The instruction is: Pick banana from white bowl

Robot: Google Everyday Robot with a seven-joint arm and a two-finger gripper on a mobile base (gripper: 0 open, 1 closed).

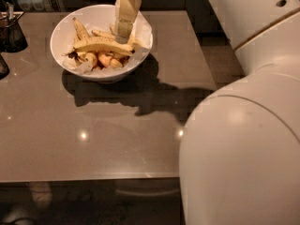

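Observation:
I will next move my gripper to the middle of the long yellow banana (103,44) on top in the white bowl and close it there.
The white bowl (61,27) stands at the far left of the grey table, lined with crinkled white paper. The banana (98,46), long, yellow and gently curved, lies across the middle of the bowl on top of shorter bananas (80,29) and small pieces. My gripper (123,33) comes down from above into the right half of the bowl. Its tip is just above the right part of the banana, touching it or nearly so.
A dark cup-like holder (11,32) with utensils stands at the table's far left edge. My arm's large white body (239,149) fills the right side of the view over the table's right front corner. The table (93,125) stretches toward the front.

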